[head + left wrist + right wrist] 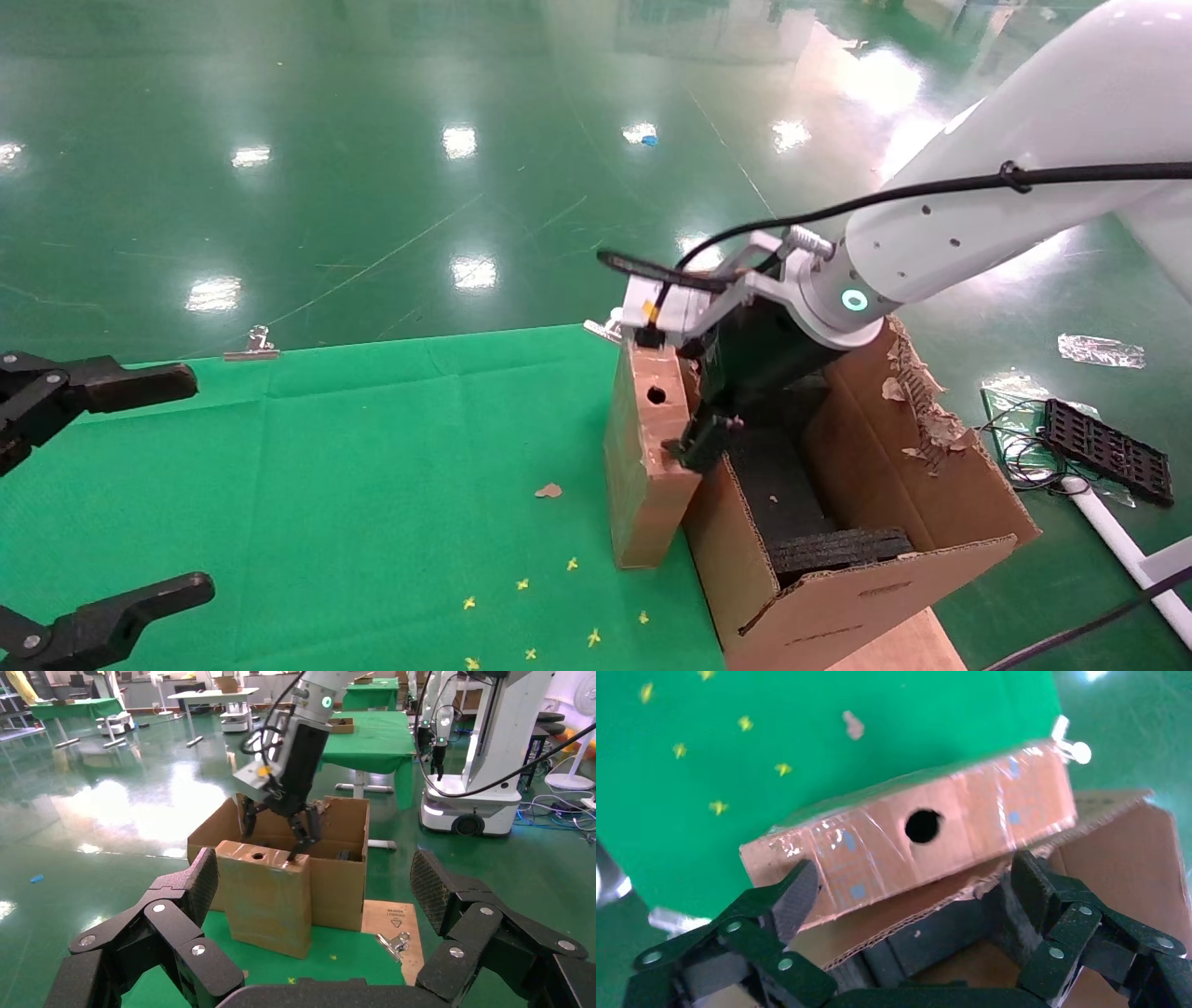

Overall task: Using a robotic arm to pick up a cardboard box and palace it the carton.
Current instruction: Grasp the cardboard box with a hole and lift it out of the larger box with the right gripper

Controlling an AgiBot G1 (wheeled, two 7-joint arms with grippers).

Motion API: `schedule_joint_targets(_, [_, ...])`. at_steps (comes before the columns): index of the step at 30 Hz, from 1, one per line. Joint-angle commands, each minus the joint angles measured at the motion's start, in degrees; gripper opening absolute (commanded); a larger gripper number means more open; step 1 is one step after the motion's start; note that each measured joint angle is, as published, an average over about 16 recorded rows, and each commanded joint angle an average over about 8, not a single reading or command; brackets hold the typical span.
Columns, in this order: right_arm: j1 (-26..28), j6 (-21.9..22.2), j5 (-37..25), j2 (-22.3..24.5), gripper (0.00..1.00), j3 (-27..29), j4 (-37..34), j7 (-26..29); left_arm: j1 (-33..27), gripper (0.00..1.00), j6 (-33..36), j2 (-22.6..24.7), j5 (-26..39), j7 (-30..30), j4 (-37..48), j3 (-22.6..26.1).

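Observation:
The fingers of my right gripper need to close on both broad sides of the top of the cardboard box (659, 406) (912, 831), next to its round hole.
The small taped cardboard box (643, 466) stands on edge on the green table, its round hole on the top face, leaning against the left wall of the carton (931, 466). The white robotic arm (978, 214) holds my right gripper (708, 433) open over that wall and the black foam (792, 494) inside. One fingertip (301, 850) touches the box's top corner. In the right wrist view the box (912, 839) lies just beyond the open fingers (796, 896), with the carton wall (891, 934) between them. My left gripper (177, 485) is open and empty at the table's left.
A binder clip (251, 347) sits at the table's far edge, another (393, 941) on a cardboard sheet (894, 648) beside the carton. A cardboard scrap (548, 490) and yellow bits (521, 584) lie on the cloth. A black tray (1108, 447) lies on the floor at right.

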Motion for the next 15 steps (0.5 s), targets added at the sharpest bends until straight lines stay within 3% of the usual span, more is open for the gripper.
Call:
schedule_joint_targets(1, [0.2, 0.5, -0.5, -0.1, 1.00, 0.0, -0.4, 1.9, 0.0, 1.00, 0.0, 0.0, 0.0, 0.0, 0.0, 0.0])
schedule_joint_targets(7, [2.8, -1.4, -1.2, -4.0, 1.00, 0.2, -10.8, 11.3, 0.0, 1.00, 0.0, 0.0, 0.0, 0.0, 0.0, 0.0])
schedule_joint_targets(15, [5.0, -3.6, 3.1, -10.4, 1.00, -0.5, -32.0, 19.4, 0.0, 1.00, 0.0, 0.0, 0.0, 0.0, 0.0, 0.1])
